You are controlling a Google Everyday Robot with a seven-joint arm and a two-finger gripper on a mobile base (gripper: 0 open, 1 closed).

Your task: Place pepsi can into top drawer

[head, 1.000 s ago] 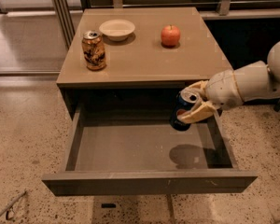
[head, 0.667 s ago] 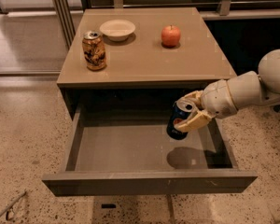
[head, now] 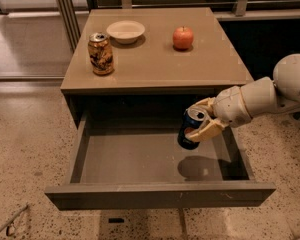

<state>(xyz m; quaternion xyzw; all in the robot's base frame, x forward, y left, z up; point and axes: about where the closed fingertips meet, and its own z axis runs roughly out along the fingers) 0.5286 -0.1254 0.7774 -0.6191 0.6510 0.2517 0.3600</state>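
I should let go of the pepsi can, now tilted above the drawer floor, on the bottom of the grey drawer, close behind the drawer's front panel (head: 182,171).
The top drawer (head: 155,196) is pulled wide open below the table top, its bare grey floor showing. My gripper (head: 200,125) comes in from the right and is shut on the pepsi can (head: 188,131), a dark blue can with a silver top. The can hangs tilted above the right part of the drawer floor, clear of the floor, with its shadow (head: 200,168) under it. The gripper's cream fingers (head: 206,129) wrap the can's right side.
On the table top (head: 210,69) stand a gold-brown patterned can (head: 100,53) at the left, a cream bowl (head: 125,31) behind it and a red apple (head: 183,37). Speckled floor surrounds the table. A dark cabinet is at the back right.
My gripper has carried the pepsi can a little lower, still above the right part of the drawer floor. The shadow has barely moved.
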